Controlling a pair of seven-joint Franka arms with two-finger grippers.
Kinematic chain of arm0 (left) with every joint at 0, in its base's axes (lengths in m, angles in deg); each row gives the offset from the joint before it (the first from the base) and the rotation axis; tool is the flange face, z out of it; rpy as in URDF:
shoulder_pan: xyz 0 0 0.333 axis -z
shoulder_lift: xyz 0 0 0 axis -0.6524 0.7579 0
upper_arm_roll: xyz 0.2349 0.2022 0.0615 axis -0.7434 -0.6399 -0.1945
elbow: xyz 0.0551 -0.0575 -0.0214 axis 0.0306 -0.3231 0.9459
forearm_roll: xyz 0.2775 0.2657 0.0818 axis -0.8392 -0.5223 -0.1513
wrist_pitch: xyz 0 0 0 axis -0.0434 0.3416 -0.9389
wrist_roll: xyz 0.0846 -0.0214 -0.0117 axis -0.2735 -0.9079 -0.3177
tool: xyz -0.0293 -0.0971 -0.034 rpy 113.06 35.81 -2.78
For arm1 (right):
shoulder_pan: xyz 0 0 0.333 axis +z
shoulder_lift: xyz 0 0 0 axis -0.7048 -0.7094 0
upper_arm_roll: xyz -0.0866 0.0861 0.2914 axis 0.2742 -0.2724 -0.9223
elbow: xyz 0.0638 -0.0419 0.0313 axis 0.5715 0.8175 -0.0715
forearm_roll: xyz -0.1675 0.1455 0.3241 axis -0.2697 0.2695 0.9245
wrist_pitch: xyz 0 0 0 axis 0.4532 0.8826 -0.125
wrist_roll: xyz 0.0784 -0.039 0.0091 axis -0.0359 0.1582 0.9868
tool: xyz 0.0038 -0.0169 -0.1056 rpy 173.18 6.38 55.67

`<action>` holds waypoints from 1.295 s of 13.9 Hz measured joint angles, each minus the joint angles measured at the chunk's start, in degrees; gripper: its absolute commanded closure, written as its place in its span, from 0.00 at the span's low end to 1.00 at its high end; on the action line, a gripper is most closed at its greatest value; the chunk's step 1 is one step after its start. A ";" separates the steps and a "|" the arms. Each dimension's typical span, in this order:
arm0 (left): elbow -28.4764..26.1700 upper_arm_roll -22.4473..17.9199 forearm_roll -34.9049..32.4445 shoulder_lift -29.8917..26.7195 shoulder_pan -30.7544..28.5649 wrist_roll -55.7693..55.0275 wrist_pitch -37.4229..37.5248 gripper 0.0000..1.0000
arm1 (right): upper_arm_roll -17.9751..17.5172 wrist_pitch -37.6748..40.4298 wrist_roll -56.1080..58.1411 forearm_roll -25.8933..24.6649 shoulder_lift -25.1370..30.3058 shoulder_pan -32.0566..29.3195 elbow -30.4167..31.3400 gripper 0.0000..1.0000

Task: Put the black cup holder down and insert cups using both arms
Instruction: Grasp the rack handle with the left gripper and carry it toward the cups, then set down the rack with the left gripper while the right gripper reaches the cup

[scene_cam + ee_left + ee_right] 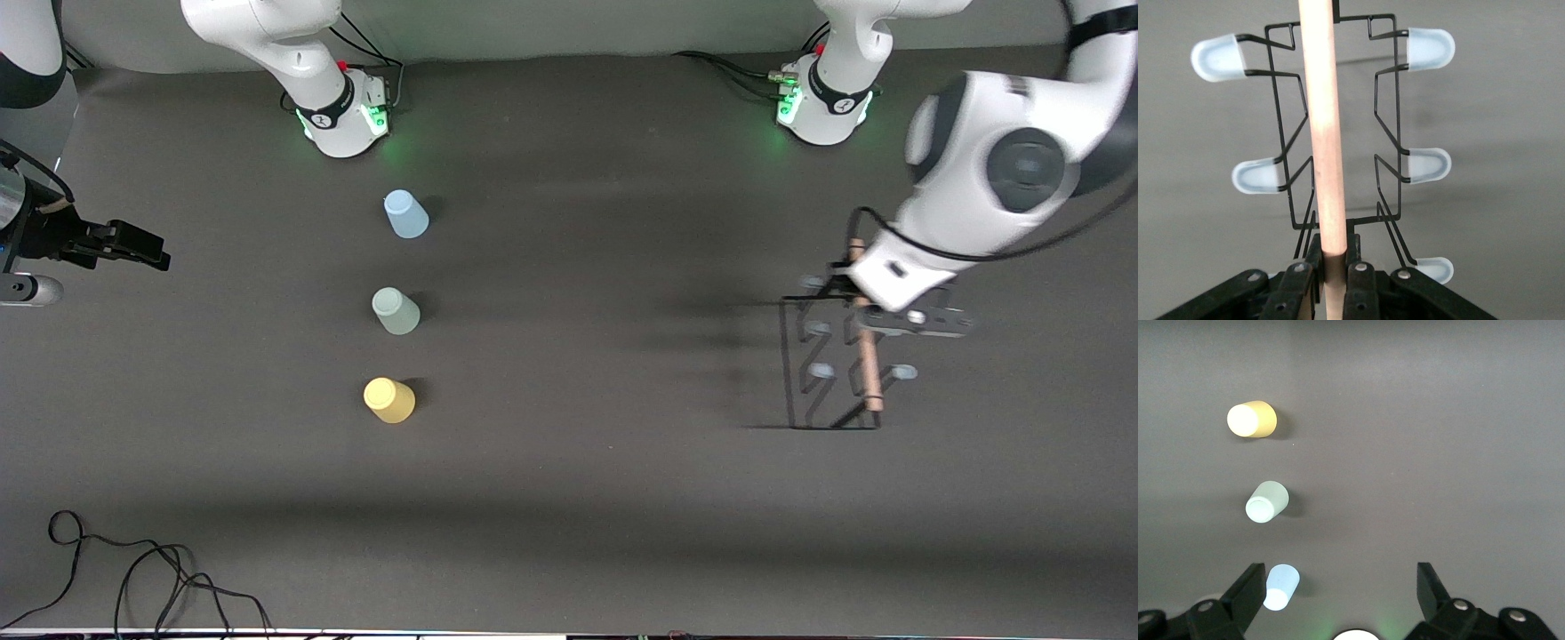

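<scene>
The robot's left gripper will set the black cup holder down on the bare table (565, 308) across from the pale green cup.
The black cup holder (805, 373) is at the left arm's end of the table, its wooden rod (868, 373) on top. My left gripper (864, 313) is shut on that rod; in the left wrist view the fingers clamp the rod (1325, 133) at the gripper (1333, 252), with capped prongs (1428, 47) on both sides. Three cups sit in a row toward the right arm's end: light blue (406, 215), pale green (396, 311), yellow (389, 400). My right gripper (156, 252) is open and empty, up in the air at that end. Its wrist view shows the gripper (1341, 577) above the yellow (1251, 419), green (1267, 501) and blue (1281, 587) cups.
The arms' green-lit bases (347, 116) (822, 107) stand along the edge farthest from the front camera. Loose black cables (133, 578) lie at the near edge toward the right arm's end. Dark table surface (605, 356) lies between cups and holder.
</scene>
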 measured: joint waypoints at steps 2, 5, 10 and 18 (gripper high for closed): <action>0.24 2.04 0.09 0.72 4.82 -8.51 -0.09 1.00 | 0.00 0.00 0.00 0.00 0.02 0.00 0.06 0.00; 2.51 2.77 0.12 3.79 13.52 -19.35 -0.46 1.00 | 0.00 0.00 0.00 0.00 0.06 0.00 0.18 0.00; 13.38 2.93 -0.06 15.97 27.09 -33.56 -1.32 1.00 | 0.00 0.00 -0.01 0.00 0.12 0.00 0.24 0.00; 22.69 2.76 -1.54 26.97 37.14 -41.67 -3.71 1.00 | -0.48 0.00 -2.71 0.02 0.14 1.07 0.31 0.00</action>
